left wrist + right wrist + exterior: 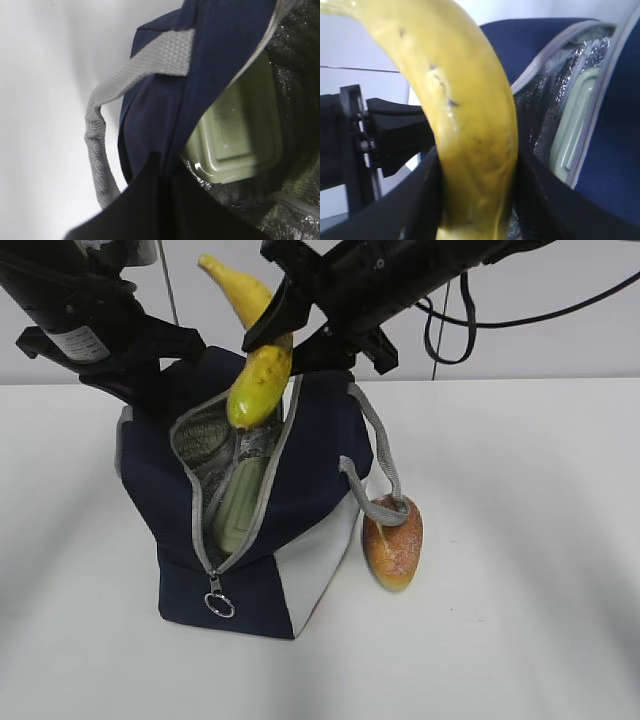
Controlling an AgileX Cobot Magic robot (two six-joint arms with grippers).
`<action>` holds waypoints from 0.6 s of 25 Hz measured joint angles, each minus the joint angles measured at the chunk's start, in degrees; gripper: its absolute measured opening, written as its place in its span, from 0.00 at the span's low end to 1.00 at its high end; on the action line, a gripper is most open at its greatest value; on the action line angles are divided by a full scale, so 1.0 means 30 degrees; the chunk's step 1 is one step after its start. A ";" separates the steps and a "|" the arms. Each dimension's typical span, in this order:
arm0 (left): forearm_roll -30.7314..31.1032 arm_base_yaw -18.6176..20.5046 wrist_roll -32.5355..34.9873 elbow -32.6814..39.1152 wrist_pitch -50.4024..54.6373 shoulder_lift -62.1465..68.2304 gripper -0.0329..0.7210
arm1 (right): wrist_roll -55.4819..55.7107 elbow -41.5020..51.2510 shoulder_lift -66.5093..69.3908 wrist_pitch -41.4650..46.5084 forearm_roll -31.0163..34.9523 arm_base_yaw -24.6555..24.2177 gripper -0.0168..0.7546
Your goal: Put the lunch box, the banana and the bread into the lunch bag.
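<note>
Next, my right gripper lets go of the banana inside the lunch bag, where it will lie lengthwise against the lunch box's sage-green lid [265, 472] [585, 127]. The banana now hangs over the bag's opening.
The navy lunch bag [300, 470] stands unzipped in the middle of the table, its foil lining showing. Inside it the lunch box [238, 502] stands on edge, its sage-green lid [235, 135] facing the opening. My left gripper [150, 390] is shut on the bag's navy rim [167, 170] at the back left. Over the opening my right gripper [280, 340] is shut on the yellow banana [255, 375], whose lower end hangs just above the gap. The right wrist view shows the banana [470, 125] between both fingers. The bread [393, 542] lies on the table against the bag's right side.
A grey webbing handle [385, 465] droops from the bag onto the bread. Another grey handle [100, 145] hangs outside the bag's left side. The zipper pull ring [219, 604] dangles at the bag's front. White table [520, 620] surrounds the bag.
</note>
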 joint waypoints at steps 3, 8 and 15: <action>0.0000 0.0000 0.0000 0.0000 0.0000 0.0000 0.04 | -0.0044 0.0000 0.0691 0.0224 -0.0131 0.0125 0.42; -0.0006 0.0000 0.0000 0.0000 0.0000 0.0000 0.04 | -0.0044 0.0000 0.1149 0.1461 -0.2505 0.0125 0.42; -0.0022 0.0000 0.0000 0.0000 -0.0045 0.0000 0.04 | 0.0335 0.0000 0.1149 0.3160 -0.6028 0.0125 0.42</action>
